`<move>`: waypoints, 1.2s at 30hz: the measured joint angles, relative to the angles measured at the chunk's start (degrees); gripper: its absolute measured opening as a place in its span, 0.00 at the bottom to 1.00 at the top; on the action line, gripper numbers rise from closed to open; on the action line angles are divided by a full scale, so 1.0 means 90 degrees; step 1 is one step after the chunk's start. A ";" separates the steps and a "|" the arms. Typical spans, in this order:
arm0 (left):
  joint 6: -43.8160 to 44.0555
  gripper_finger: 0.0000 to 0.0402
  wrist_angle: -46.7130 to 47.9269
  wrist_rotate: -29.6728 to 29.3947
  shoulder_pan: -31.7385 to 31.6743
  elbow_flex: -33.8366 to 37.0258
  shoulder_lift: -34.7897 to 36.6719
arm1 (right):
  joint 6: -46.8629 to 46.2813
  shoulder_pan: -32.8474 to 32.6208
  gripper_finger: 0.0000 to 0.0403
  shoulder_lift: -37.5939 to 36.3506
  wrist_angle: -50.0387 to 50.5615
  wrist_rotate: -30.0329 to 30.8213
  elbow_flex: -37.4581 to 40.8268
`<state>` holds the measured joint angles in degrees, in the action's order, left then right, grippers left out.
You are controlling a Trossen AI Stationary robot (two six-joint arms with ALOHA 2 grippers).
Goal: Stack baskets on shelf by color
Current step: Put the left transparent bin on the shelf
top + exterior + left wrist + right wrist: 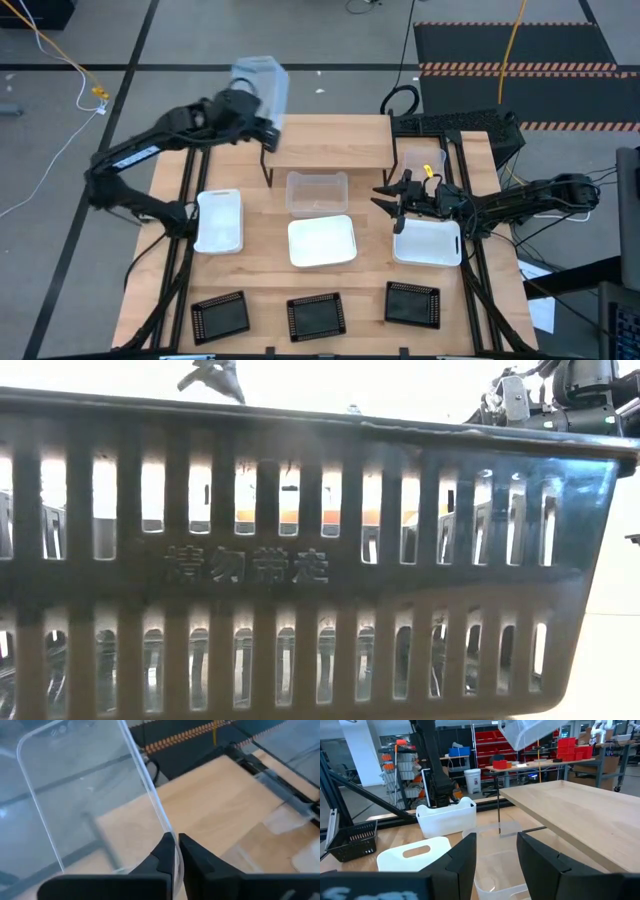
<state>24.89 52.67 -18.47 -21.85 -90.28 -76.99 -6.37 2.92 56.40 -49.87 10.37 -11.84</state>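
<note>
I should let go of the clear basket with my left gripper on the bare wooden shelf's end (297,131) (150,840) nearest my left gripper.
My left gripper (262,118) is shut on a clear basket (258,85), held up over the far left end of the wooden shelf (330,140). It also shows in the left wrist view (90,795). My right gripper (388,197) is open and empty, just right of a second clear basket (316,192) that rests on the table in front of the shelf. A third clear basket (422,163) stands right of the shelf. Three white baskets (322,242) lie in a middle row and three black baskets (316,316) in the near row. My left gripper pinches one thin clear wall of the basket at its rim (167,836) between its two fingers, one on each face of the wall. The basket is lifted clear of shelf and table and stands tilted beyond the fingers.
The shelf top is bare wood (580,815). A white basket (428,243) lies just near of my right gripper. A black mesh basket (300,560) fills the low view. Dark floor and cables lie beyond the table's far edge.
</note>
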 joint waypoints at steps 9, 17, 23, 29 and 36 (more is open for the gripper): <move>0.0628 0.03 0.0061 0.0079 0.0585 -0.0884 -0.1564 | 0.0000 0.0000 0.33 -0.0002 0.0149 0.0000 0.0000; 0.1172 0.05 0.0265 0.0105 0.0645 -0.0836 -0.1999 | -0.0005 -0.0002 0.33 0.0000 0.0374 0.0002 0.0000; 0.1275 0.03 0.0447 0.0113 0.0640 -0.0833 -0.2190 | -0.0052 -0.0002 0.33 0.0000 0.0381 0.0000 0.0000; 0.1294 0.18 0.0400 0.0105 0.0640 -0.0839 -0.2166 | -0.0098 -0.0002 0.33 -0.0001 0.0376 0.0000 0.0000; 0.0836 0.39 0.0295 0.0106 0.0640 -0.0838 -0.2159 | -0.0101 -0.0002 0.33 -0.0001 0.0379 -0.0005 0.0000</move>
<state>32.42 55.32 -17.52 -16.10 -97.82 -96.42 -7.28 2.90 56.39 -46.46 10.33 -11.84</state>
